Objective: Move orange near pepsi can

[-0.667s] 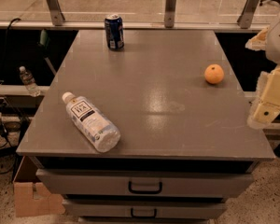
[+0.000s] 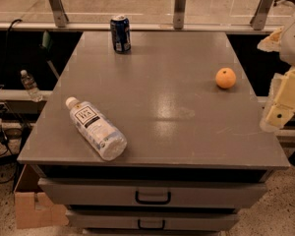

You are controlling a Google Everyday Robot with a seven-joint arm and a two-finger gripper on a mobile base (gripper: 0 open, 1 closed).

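Note:
The robot's gripper will next go to the orange and close on the orange's side (image 2: 231, 78) facing away from the pepsi can.
The orange (image 2: 225, 78) sits on the grey table top (image 2: 157, 102) near its right edge. The pepsi can (image 2: 120, 33) stands upright at the far left-centre of the table, well apart from the orange. My gripper (image 2: 281, 107) hangs at the right edge of the view, just off the table's right side, to the right of and nearer than the orange. It holds nothing that I can see.
A clear plastic bottle (image 2: 95, 128) with a white cap lies on its side at the front left. A small bottle (image 2: 29, 85) stands beyond the left edge. Drawers (image 2: 152, 195) are below the front edge. A cardboard box (image 2: 32, 208) sits on the floor.

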